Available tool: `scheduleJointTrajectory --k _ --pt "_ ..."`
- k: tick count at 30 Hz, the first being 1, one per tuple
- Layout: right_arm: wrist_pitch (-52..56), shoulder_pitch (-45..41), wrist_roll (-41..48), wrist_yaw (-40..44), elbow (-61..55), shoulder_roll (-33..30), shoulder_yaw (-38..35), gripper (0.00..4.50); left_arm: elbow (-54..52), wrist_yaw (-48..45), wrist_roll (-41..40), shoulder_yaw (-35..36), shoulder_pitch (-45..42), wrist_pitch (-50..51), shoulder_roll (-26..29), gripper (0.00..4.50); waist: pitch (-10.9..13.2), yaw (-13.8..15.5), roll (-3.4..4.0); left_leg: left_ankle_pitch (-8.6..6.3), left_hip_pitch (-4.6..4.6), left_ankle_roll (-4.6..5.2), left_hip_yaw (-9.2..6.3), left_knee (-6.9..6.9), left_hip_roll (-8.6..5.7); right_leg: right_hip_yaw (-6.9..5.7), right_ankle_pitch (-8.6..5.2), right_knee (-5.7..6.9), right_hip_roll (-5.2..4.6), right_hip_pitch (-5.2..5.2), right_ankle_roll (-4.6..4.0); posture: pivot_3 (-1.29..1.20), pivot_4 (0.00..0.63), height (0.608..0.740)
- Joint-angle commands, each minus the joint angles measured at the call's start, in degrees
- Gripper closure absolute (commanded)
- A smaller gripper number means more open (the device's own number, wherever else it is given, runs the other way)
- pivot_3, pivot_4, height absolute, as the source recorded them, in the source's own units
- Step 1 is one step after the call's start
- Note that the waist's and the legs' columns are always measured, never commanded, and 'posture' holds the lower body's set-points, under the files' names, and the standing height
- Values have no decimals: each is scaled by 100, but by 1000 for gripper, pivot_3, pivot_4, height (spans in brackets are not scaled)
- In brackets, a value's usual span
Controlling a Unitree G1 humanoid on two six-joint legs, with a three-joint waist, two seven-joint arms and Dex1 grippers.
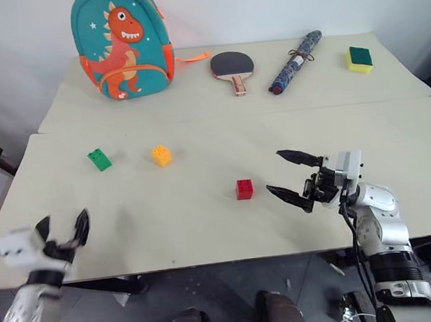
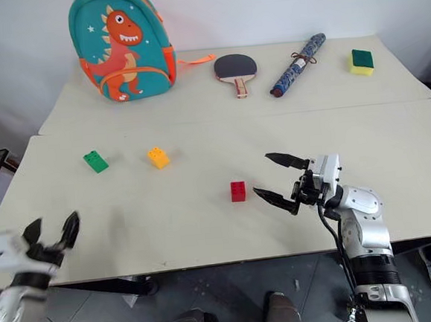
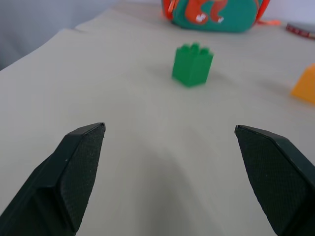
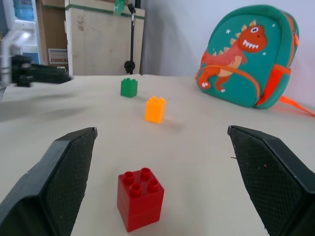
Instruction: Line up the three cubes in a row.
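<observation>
The green cube has studs on its top. Next, my left gripper closes just below them, on the opposite sides of the green cube (image 1: 101,161) (image 3: 191,70).
Three cubes lie apart on the near table. The green cube (image 1: 100,160) sits at the left, the yellow-orange cube (image 1: 161,155) a little to its right, and the red cube (image 1: 244,189) nearer the front, right of centre. My right gripper (image 1: 293,176) is open, pointing left, a short way right of the red cube (image 4: 140,198) with nothing between its fingers. At the table's front left corner my left gripper (image 1: 62,227) is open and empty, facing the green cube (image 3: 192,64) from some distance.
On the far table stand a teal dinosaur backpack (image 1: 122,43), a table-tennis paddle (image 1: 232,67), a rolled blue cloth (image 1: 295,61) and a yellow sponge with a green top (image 1: 360,58). A seam (image 1: 234,116) divides the two tables.
</observation>
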Motion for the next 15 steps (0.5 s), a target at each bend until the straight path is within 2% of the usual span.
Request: scheduleJointTrajectory --k 1,6,10,15 --pt "106 73 111 -44 -367 -121 11 36 -145 1198 373 -268 -874 704 -195 0 0 11 -1 0 2 0 1 -1 -1 0 0 0 0 -1 1 0 150 740" --pt "327 73 152 -49 -539 -141 159 36 889 2511 1155 -604 -2195 1049 -584 0 0 34 -1 1 5 -1 10 -1 -3 -4 1 -3 4 4 2 0 150 740" --pt "477 50 171 -117 -707 -106 247 36 1802 2952 1646 -893 -2925 757 -719 0 2 64 -5 2 3 -2 19 -1 -3 -8 1 -9 8 6 3 0 150 740" --pt "519 68 164 -223 -803 -103 269 36 2515 3111 1905 -1054 -3348 298 -811 0 3 81 -9 2 -3 -2 14 -2 -4 -15 3 -15 8 7 6 0 150 740"
